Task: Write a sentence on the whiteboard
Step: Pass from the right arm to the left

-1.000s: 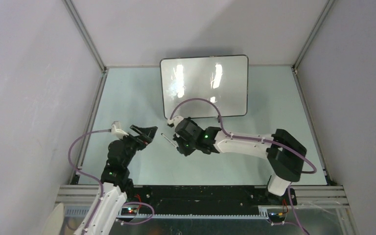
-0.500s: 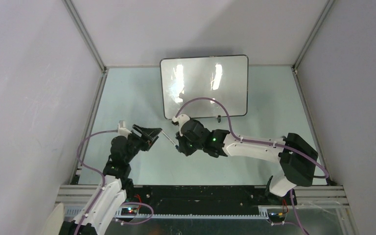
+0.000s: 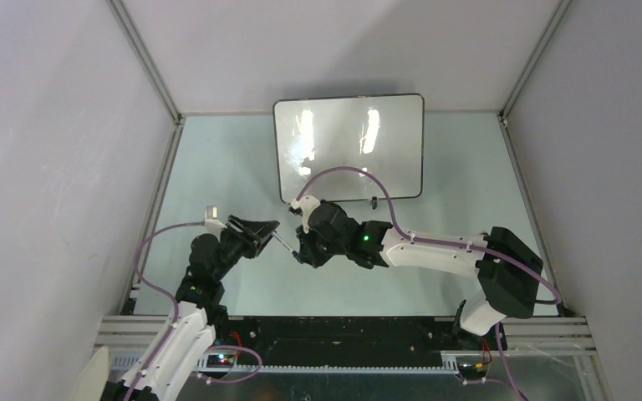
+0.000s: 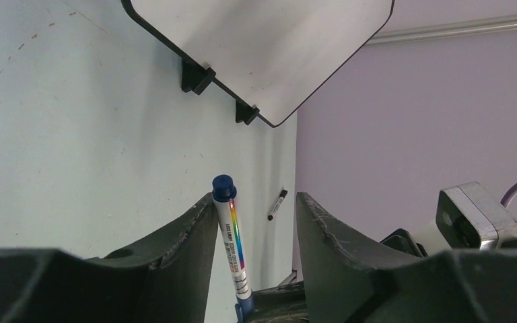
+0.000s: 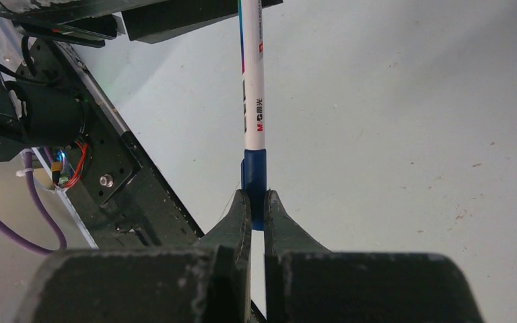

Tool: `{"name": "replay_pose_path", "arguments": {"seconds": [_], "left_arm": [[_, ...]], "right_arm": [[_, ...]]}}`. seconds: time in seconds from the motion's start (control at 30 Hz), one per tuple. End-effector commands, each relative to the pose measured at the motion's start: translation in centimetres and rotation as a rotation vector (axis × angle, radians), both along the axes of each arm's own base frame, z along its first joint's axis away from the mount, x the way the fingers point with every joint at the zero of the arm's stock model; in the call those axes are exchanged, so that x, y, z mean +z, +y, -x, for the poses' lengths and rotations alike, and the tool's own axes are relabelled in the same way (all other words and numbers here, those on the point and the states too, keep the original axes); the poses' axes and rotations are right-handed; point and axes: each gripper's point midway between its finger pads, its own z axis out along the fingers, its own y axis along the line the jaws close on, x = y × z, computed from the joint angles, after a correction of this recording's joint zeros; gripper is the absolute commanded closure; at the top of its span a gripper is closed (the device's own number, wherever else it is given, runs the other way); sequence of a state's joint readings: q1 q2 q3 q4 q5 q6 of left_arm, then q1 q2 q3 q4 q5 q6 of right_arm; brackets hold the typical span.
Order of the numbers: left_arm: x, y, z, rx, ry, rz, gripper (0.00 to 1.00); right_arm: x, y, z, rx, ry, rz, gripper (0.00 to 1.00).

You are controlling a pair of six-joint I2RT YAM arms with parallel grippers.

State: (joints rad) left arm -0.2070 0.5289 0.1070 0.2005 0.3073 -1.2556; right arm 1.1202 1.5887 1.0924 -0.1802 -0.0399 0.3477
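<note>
The marker's long blue end is covered by my right gripper, so I should hold the marker with my left gripper while my right gripper takes the marker's white body (image 5: 253,64).
The whiteboard (image 3: 349,146) stands at the back of the table on two black feet; in the left wrist view the whiteboard (image 4: 262,47) fills the top. Its face shows only glare, and the sentence is out of view. My right gripper (image 3: 299,251) (image 5: 256,195) is shut on the blue end of a white marker (image 5: 254,87) with a rainbow stripe. The marker (image 3: 282,241) (image 4: 232,242) points left, into my left gripper (image 3: 266,234) (image 4: 256,205). That gripper is open around it: the marker's barrel rests against one finger (image 4: 198,222), with a gap to the other.
A small black pen (image 4: 277,204) lies on the pale green table beyond the left jaws, near the purple side wall. Metal rails (image 3: 155,192) run along the table's sides. The black base rail (image 3: 326,327) crosses the near edge.
My left gripper has moved right onto the marker's free end and its jaws have narrowed. The right arm brought the marker slightly left to meet it.
</note>
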Motion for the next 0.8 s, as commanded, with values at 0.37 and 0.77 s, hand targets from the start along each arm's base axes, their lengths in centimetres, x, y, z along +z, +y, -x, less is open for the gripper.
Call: {"name": "replay_pose_path", "arguments": {"seconds": [0.37,0.77], "left_arm": [[0.6,0.0,-0.1,0.003,-0.033,-0.025,1.0],[3.5,-1.8,1.0,-0.126,-0.187,-0.047,1.0]], "right_arm": [[2.6,1.0,0.0,0.016,-0.024,-0.065,1.0],[5.3,2.0,-0.7,0.03,-0.038,-0.15,0.37]]}}
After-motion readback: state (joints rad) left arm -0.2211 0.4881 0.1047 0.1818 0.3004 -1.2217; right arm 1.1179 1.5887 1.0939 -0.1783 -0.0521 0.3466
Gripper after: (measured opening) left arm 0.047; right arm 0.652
